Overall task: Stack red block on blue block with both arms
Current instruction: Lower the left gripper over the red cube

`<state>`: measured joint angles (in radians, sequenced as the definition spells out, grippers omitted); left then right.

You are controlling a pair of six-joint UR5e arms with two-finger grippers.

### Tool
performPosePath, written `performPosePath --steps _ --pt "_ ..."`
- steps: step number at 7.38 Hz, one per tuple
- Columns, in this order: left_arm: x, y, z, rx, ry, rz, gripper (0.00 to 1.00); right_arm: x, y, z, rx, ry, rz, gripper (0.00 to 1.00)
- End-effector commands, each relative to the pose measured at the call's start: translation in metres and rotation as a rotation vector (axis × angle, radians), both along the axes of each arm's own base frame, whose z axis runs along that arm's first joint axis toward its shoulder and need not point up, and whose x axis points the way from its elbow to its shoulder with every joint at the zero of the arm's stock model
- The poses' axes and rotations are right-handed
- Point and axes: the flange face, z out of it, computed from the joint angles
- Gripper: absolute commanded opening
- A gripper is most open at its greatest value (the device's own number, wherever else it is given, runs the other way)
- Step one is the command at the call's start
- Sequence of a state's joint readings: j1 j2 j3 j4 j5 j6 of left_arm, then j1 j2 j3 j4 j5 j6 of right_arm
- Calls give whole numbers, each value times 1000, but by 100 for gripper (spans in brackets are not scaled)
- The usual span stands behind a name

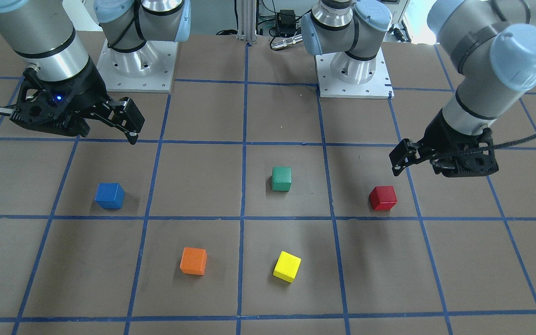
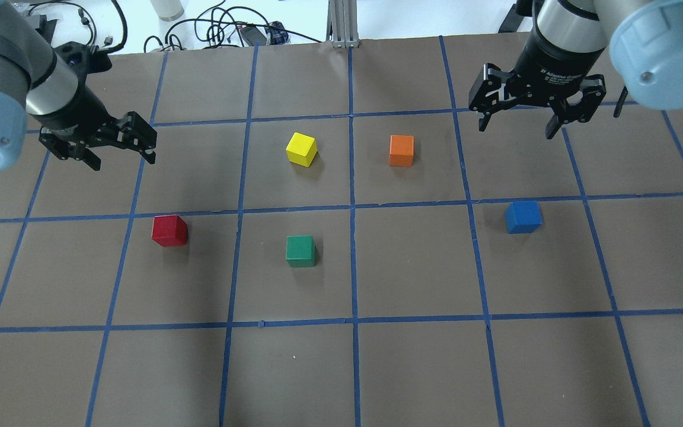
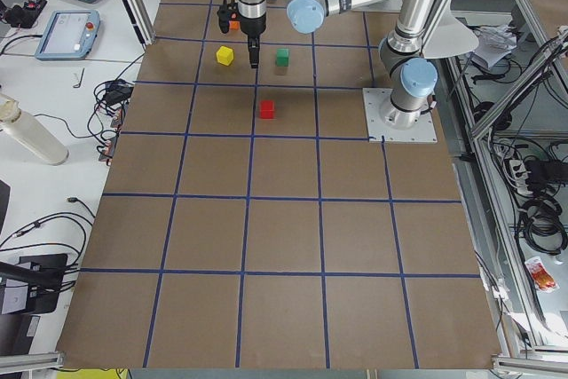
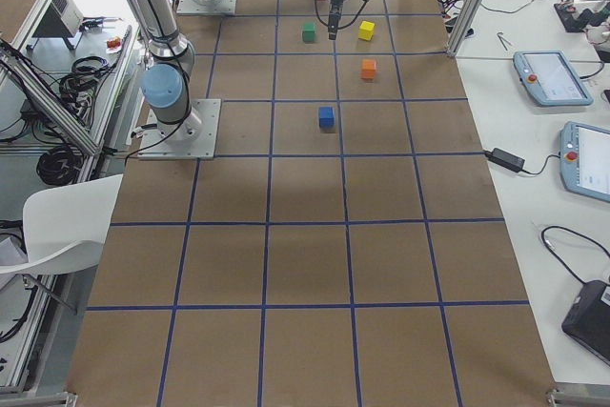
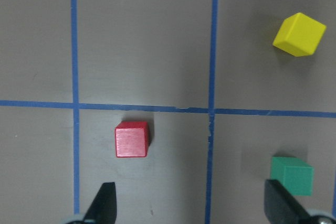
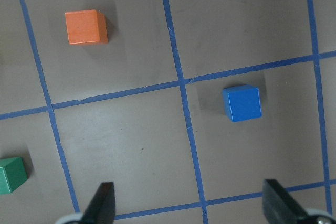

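Observation:
The robot's left gripper will close on the red block's middle (image 1: pixel 383 199) (image 5: pixel 132 140), with its fingers on the side toward the green cube and on the opposite side.
The red block (image 2: pixel 169 230) sits on the brown table, left of centre in the overhead view. It also shows in the front view (image 1: pixel 383 198) and in the left wrist view (image 5: pixel 132 139). The blue block (image 2: pixel 523 216) sits on the right, apart from the red one, and shows in the right wrist view (image 6: pixel 242 103). My left gripper (image 2: pixel 123 161) is open and empty, hovering above the table beyond the red block. My right gripper (image 2: pixel 516 130) is open and empty, hovering beyond the blue block.
A green cube (image 2: pixel 300 251), a yellow cube (image 2: pixel 302 148) and an orange cube (image 2: pixel 401 150) stand between the two blocks. Blue tape lines grid the table. The two arm bases (image 1: pixel 137 70) stand at the robot's edge.

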<state>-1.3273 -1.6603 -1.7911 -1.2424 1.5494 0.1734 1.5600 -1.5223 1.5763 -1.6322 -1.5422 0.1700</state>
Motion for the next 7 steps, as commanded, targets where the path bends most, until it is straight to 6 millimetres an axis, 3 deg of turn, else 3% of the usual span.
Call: performPosePath --steps 1,4,6,7 --pt "2 15 -78 -2 -10 -12 100 0 0 -2 6 1 -2 100" --pt "8 21 -148 30 -49 -17 98 0 0 -2 4 1 0 100" --pt "7 27 -173 76 -39 -14 94 0 0 -2 4 1 -3 100" --pt "6 29 -177 84 -36 -14 72 0 0 -2 4 1 -5 100"
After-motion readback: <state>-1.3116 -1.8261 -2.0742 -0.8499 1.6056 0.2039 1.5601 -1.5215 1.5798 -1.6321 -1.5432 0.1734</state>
